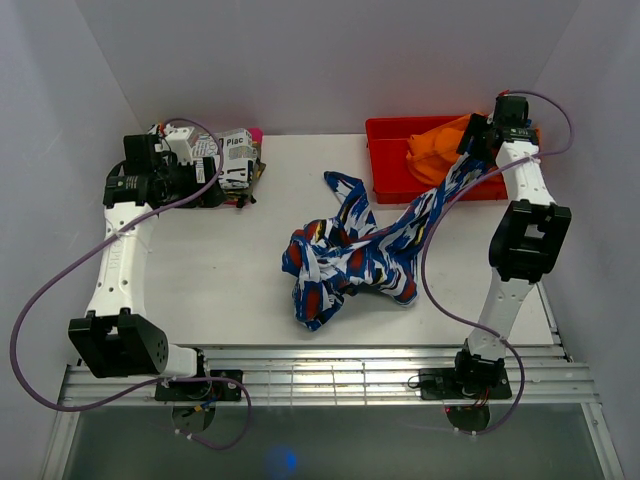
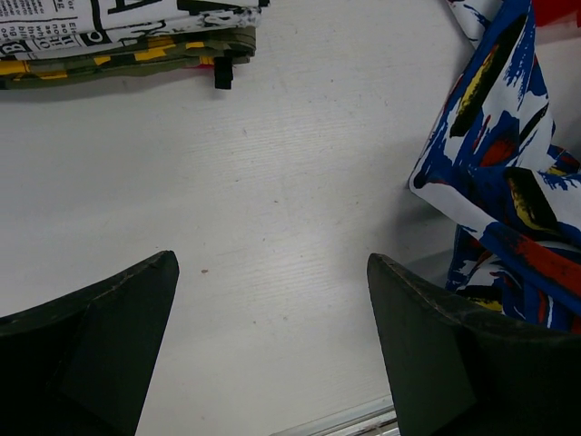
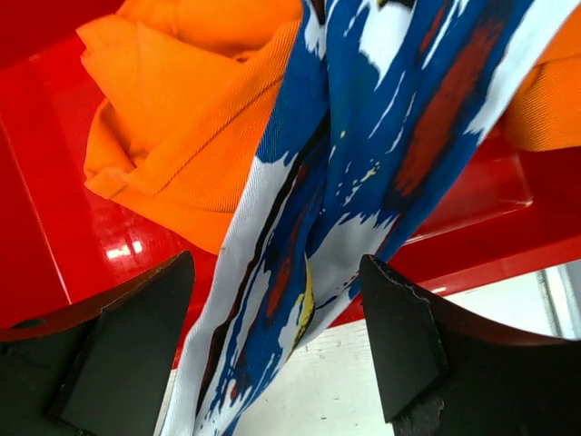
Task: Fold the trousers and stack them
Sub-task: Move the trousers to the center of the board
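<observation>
Next, I pinch the cloth (image 3: pixel 298 238) with my right gripper and carry it across first, because the trousers' leg lies over the red bin, out of reach of my left gripper.
The trousers (image 1: pixel 350 255), royal blue with white streaks and red, black and yellow patches, lie in a crumpled heap mid-table. One leg stretches up and right over the red bin's edge to my right gripper (image 1: pixel 478 135). In the right wrist view that leg (image 3: pixel 363 182) runs between the jaws of the right gripper (image 3: pixel 277 272), which stand open with a gap on each side of the cloth. My left gripper (image 1: pixel 205 175) hangs at the back left. It is open (image 2: pixel 272 272) over bare table, with the trousers' edge (image 2: pixel 508 182) to its right.
A red bin (image 1: pixel 385 165) at the back right holds bunched orange cloth (image 1: pixel 435 150), which the right wrist view also shows (image 3: pixel 182 109). A stack of folded cloth with a newspaper-print piece on top (image 1: pixel 235 160) sits at the back left, close to the left gripper.
</observation>
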Available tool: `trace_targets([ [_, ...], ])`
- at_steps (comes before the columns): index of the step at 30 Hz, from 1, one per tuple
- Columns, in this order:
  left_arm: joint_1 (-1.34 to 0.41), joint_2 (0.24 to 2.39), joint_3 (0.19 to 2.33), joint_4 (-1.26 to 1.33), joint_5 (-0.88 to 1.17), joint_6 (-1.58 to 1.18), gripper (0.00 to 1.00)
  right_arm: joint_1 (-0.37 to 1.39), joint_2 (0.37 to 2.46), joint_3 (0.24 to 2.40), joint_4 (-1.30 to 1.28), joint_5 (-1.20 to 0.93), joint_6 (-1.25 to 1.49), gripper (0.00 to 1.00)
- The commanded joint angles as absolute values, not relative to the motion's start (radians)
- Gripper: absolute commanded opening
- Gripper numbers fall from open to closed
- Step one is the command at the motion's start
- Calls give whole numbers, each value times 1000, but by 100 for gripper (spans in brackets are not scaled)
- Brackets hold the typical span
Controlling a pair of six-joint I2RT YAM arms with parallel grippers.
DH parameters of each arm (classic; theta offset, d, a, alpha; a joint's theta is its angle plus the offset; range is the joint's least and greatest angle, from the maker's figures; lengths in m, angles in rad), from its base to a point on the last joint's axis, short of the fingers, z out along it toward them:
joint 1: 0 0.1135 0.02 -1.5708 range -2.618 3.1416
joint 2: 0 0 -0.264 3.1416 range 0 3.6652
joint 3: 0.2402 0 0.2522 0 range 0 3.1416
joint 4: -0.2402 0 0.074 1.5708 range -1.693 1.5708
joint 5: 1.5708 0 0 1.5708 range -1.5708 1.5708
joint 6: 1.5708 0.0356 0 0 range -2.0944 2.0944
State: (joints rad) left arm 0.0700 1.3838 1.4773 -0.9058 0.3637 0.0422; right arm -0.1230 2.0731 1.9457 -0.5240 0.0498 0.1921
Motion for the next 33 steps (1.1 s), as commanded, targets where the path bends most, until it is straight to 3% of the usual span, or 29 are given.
trace_targets([
  [1,75,1364,1457,-904,338,58,96,-121,2078,1982,-523,28,233,79],
  [7,75,1368,1451,-904,333,58,95,-123,2115,1947,-523,69,198,70],
  [11,75,1382,1459,-907,322,60,96,-124,2120,1947,-520,40,189,37],
  [13,75,1385,1460,-907,322,63,96,-124,2120,1950,-520,28,187,35],
  [15,75,1390,1465,-907,325,64,96,-124,2120,1957,-520,31,183,37],
  [16,75,1391,1468,-908,327,64,96,-124,2120,1962,-519,22,184,45],
  [17,75,1391,1471,-908,328,66,95,-124,2118,1973,-517,11,184,60],
  [18,75,1391,1471,-908,330,64,96,-124,2115,1973,-514,-15,187,64],
  [23,75,1375,1451,-907,339,57,95,-110,2102,1988,-505,-84,218,67],
  [33,75,1371,1450,-907,331,57,96,-87,2190,1988,-483,59,108,67],
])
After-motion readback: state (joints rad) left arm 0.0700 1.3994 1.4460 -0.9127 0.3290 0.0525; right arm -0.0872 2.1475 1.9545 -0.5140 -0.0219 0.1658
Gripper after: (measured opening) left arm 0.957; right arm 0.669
